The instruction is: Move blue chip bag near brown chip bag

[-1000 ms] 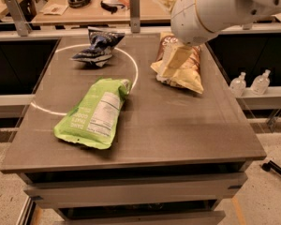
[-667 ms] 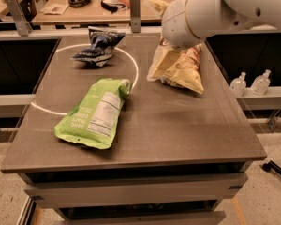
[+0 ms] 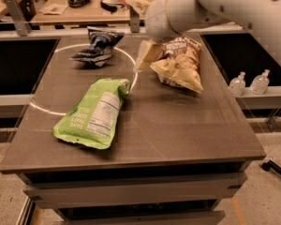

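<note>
The blue chip bag has one end nearest the brown chip bag. Next, I close my gripper on that end of the blue chip bag (image 3: 110,41).
The blue chip bag (image 3: 99,48) is small, crumpled and dark blue, and lies at the back left of the table. The brown chip bag (image 3: 180,62) has a dark brown top and tan lower part and lies at the back right. My gripper (image 3: 146,56) hangs from the white arm above the table, just left of the brown bag and to the right of the blue bag. It holds nothing that I can see.
A light green pouch (image 3: 93,114) with a white label lies in the middle left of the dark table (image 3: 178,125). A white circle line (image 3: 47,109) is painted on the top. Two small bottles (image 3: 248,82) stand on a ledge at right. A cluttered bench is behind.
My arm and gripper have moved left, from over the brown bag toward the gap between the two bags. The bags have not moved.
</note>
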Controlling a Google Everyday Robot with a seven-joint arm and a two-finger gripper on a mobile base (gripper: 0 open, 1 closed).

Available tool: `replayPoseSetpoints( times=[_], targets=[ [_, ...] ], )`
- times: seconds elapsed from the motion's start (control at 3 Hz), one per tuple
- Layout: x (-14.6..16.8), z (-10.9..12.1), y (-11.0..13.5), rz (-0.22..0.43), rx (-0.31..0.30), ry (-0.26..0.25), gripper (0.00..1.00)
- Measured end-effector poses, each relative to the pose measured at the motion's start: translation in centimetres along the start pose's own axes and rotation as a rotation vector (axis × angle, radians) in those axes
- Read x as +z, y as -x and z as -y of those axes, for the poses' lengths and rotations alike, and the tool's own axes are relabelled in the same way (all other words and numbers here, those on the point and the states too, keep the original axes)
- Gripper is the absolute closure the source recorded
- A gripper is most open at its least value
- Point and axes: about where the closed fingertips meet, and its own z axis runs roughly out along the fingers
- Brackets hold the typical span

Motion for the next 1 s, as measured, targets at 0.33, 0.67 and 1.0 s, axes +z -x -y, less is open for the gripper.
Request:
replayPoseSetpoints(
  times=[0.33, 0.67, 1.0],
  targets=[
    [3.4, 1.1, -1.0, -0.041, 0.011, 0.075, 0.0],
    [6.7, 1.6, -1.5, -0.066, 0.025, 0.143, 0.0],
    [9.7, 1.7, -0.7, -0.061, 0.021, 0.197, 0.0]
  ],
)
